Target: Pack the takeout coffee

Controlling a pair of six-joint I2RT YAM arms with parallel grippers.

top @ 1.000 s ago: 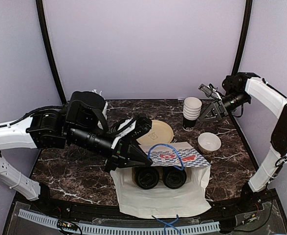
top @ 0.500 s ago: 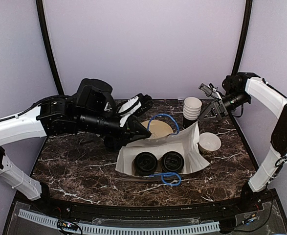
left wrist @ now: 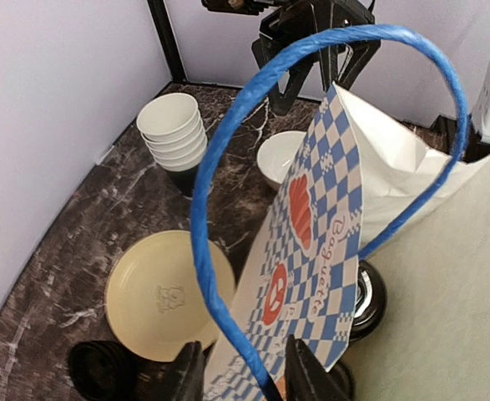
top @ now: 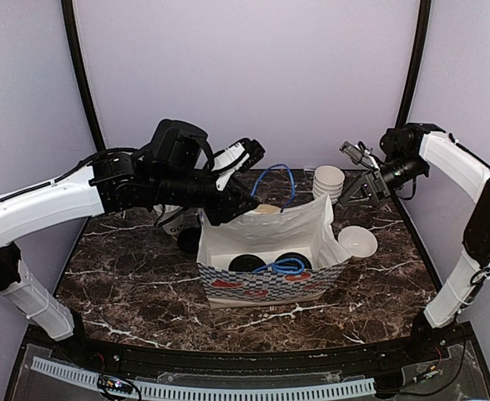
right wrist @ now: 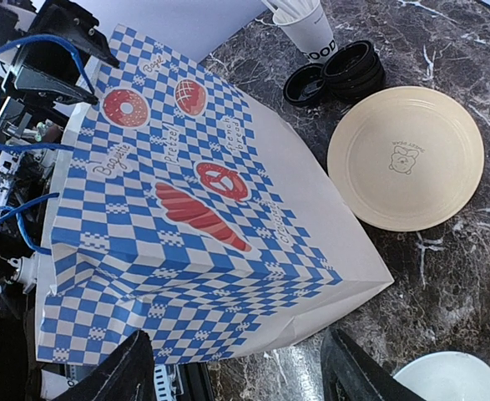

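Note:
I will close my left gripper on the back handle (top: 291, 188) and take the front handle with my right gripper before lifting, because the front one lies loose over the lids.
The blue-and-white checked paper bag (top: 265, 284) stands upright in the middle of the table. Two lidded black takeout coffee cups (top: 248, 263) (top: 295, 261) sit inside it, and both black lids show past the bag's flap. My left gripper (top: 246, 200) hovers at the bag's back rim. Its fingers (left wrist: 186, 378) are apart, and the blue rope handle (left wrist: 219, 167) runs loosely between them. My right gripper (top: 357, 190) hangs open and empty at the back right, looking down on the bag (right wrist: 186, 192).
A cream plate (left wrist: 165, 288) lies behind the bag. A stack of empty cups (top: 328, 180) and a small white bowl (top: 357, 241) stand at the back right. Spare black lids (right wrist: 336, 73) and a white cup of straws (right wrist: 307, 25) sit at the back left.
The left gripper carried the handle back, tipping the bag from lying on its side to standing upright, and its jaws have parted. The right arm has not moved.

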